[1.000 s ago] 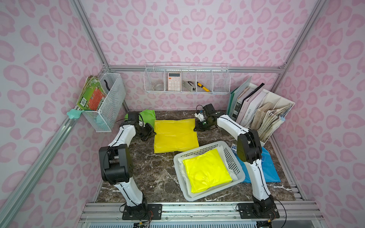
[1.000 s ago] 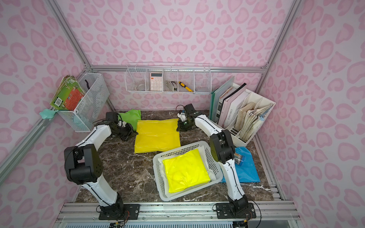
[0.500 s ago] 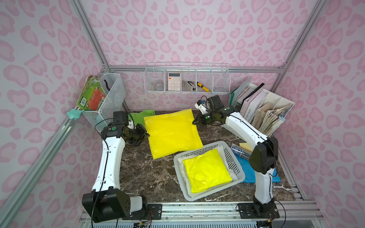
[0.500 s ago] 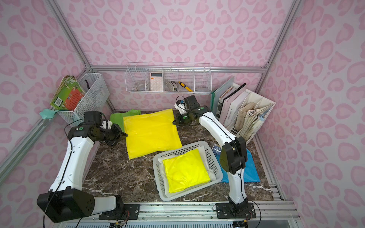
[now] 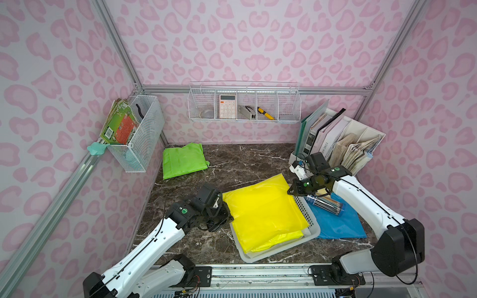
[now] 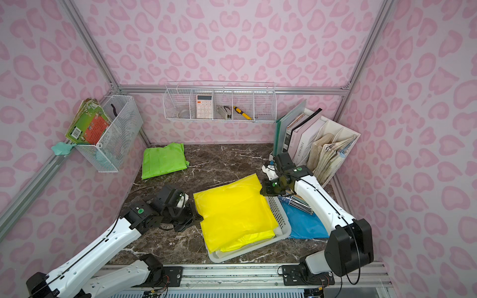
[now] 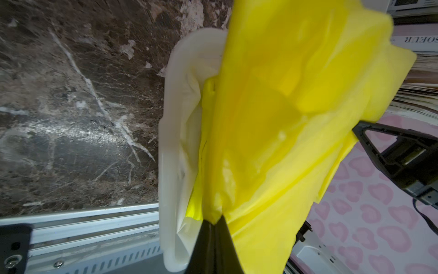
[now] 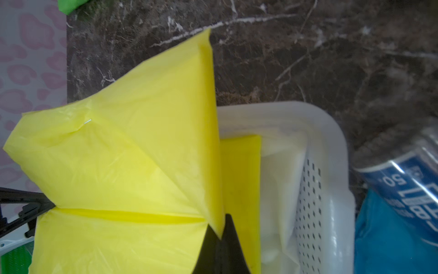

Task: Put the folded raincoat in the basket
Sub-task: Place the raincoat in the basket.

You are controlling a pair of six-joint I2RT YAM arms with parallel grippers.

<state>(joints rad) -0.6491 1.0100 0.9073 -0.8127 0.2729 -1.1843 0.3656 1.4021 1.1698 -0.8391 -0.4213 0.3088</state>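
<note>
Next, my left gripper releases the yellow raincoat onto the other folded yellow raincoat inside the white basket [image 5: 272, 220].
A yellow folded raincoat [image 5: 263, 209] [image 6: 233, 211] hangs spread over the low white perforated basket [image 5: 271, 254] [image 6: 278, 214], covering most of it in both top views. My left gripper [image 5: 227, 218] [image 7: 214, 223] is shut on the raincoat's left edge. At the far right corner my right gripper [image 5: 290, 192] [image 8: 221, 237] is shut on the raincoat too. In the right wrist view the raincoat [image 8: 132, 154] hangs above the basket rim [image 8: 331, 166]. Inside lie another yellow folded raincoat [image 8: 241, 178] and a white one [image 8: 279, 189].
A green folded raincoat [image 5: 184, 160] lies at the back left. A blue one [image 5: 338, 224] with a clear tube of pencils [image 5: 325, 203] lies right of the basket. A file holder with books [image 5: 335, 139] stands back right. A wire rack [image 5: 244, 105] and mesh bin [image 5: 139, 134] hang on the walls.
Both arms lifted the yellow raincoat off the table's back and carried it forward and right. It now hangs over the basket, hiding the yellow one inside.
</note>
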